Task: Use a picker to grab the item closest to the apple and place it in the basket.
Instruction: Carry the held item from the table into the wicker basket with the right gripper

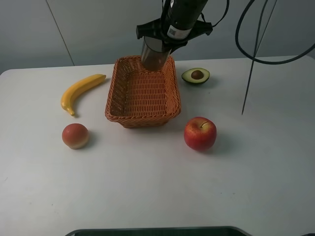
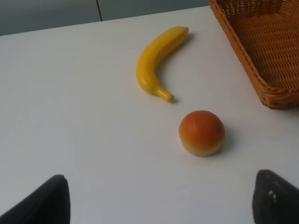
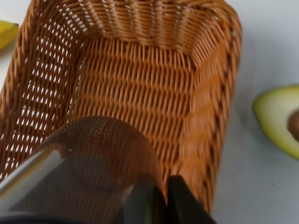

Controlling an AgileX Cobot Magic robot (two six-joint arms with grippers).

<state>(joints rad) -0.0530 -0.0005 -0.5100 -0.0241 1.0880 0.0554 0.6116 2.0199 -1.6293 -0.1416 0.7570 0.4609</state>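
Note:
My right gripper will let go of the clear cup on the middle of the wicker basket's bottom [image 1: 148,90] [image 3: 130,127], a little towards its far end.
A red apple [image 1: 200,133] lies right of the wicker basket [image 1: 118,105]. Behind the apple, beside the basket's far right corner, sits a halved avocado [image 1: 195,75], also at the edge of the right wrist view [image 3: 280,121]. My right gripper [image 1: 168,35] hangs over the basket's far end, shut on a shiny metal cup [image 1: 155,53]. In the right wrist view the cup [image 3: 93,154] mirrors the weave, held by the gripper [image 3: 159,198] above the basket floor [image 3: 140,88]. My left gripper [image 2: 159,205] is open with nothing between its dark fingertips [image 2: 44,203].
A yellow banana [image 1: 81,91] and a peach-coloured round fruit [image 1: 75,135] lie left of the basket; both show in the left wrist view, banana [image 2: 159,60] and round fruit [image 2: 202,132]. Black cables [image 1: 251,54] hang at the back right. The white table ends at the wall.

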